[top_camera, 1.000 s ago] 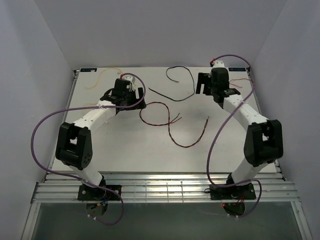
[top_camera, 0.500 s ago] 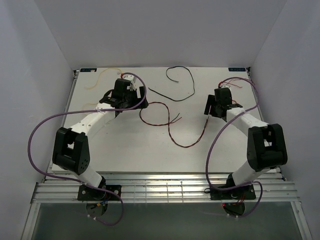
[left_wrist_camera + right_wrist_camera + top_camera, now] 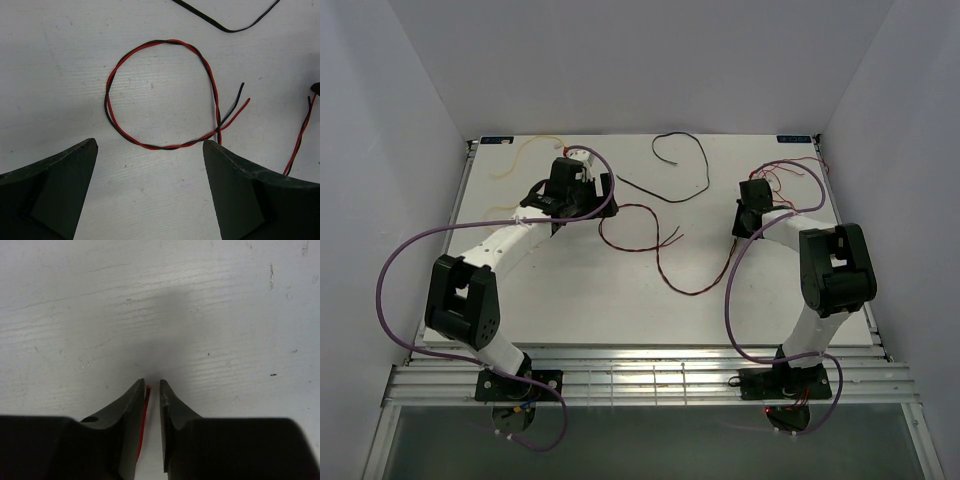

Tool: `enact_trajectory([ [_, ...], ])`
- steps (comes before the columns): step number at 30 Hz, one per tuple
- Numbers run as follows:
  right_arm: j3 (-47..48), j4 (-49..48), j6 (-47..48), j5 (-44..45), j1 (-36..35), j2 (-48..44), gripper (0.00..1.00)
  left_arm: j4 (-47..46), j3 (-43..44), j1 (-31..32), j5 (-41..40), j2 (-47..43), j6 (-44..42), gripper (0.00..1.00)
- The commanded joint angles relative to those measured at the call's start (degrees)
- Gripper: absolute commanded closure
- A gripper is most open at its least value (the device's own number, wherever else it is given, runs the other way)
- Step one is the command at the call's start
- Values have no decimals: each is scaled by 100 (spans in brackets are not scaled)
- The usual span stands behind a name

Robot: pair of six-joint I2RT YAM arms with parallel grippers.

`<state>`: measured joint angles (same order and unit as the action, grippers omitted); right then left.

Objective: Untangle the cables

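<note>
I will next close my left gripper on the twisted red-and-black cable by the red end (image 3: 736,238) (image 3: 313,97) that sits between the fingers of my right gripper.
Several cables lie loose on the white table (image 3: 570,290). A twisted red-and-black cable (image 3: 620,243) makes a ring (image 3: 160,95) just ahead of my left gripper (image 3: 588,200), which hovers wide open (image 3: 150,142) with nothing between its fingers. A black cable (image 3: 680,165) curls at the back, and a yellow cable (image 3: 525,155) lies at the back left. My right gripper (image 3: 739,230) is down at the table, its jaws (image 3: 152,382) a narrow gap apart. The end of the cable's red strand (image 3: 145,410) sits between them against the left finger.
The same red-and-black cable (image 3: 695,288) curves on across the middle of the table towards the right gripper and shows at the right edge of the left wrist view (image 3: 300,135). Thin red wires (image 3: 785,172) lie behind the right arm. White walls enclose the table.
The right arm came forward and down from the back right to the strand's end, and its jaws narrowed from wide open to a slit around the red strand. The left arm barely moved.
</note>
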<state>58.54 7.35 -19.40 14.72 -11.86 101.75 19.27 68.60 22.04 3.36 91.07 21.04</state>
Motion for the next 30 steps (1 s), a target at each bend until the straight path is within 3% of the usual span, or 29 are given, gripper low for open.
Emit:
enact_trajectory([
  [1,-44,-260,-47,-100,-18,-24,76,-55,-31,37,-107,-300,-12,2],
  [2,-71,-278,-29,-136,-18,-59,85,-46,-22,46,-107,-300,-12,2],
  [4,-132,-313,6,-294,-18,-164,92,-46,-22,46,-81,-300,-3,2],
  [11,-501,-1163,629,-1110,-53,-954,92,-160,-48,46,524,-396,-38,2],
  [16,-844,-2018,1104,-2788,-194,-1965,92,-1063,-337,89,2667,-520,23,2],
  [19,-906,-2273,1140,-3649,-282,-2379,92,-1846,-426,230,3616,-502,295,2],
  [22,-942,-2651,912,-4266,-343,-2687,92,-2497,-435,589,4031,-362,454,2],
  [27,-529,-2283,605,-4066,-651,-2898,92,-2709,-102,1170,3902,-28,322,2],
  [30,-230,-1940,324,-3724,-835,-2898,92,-2735,118,1548,3392,165,190,2],
])
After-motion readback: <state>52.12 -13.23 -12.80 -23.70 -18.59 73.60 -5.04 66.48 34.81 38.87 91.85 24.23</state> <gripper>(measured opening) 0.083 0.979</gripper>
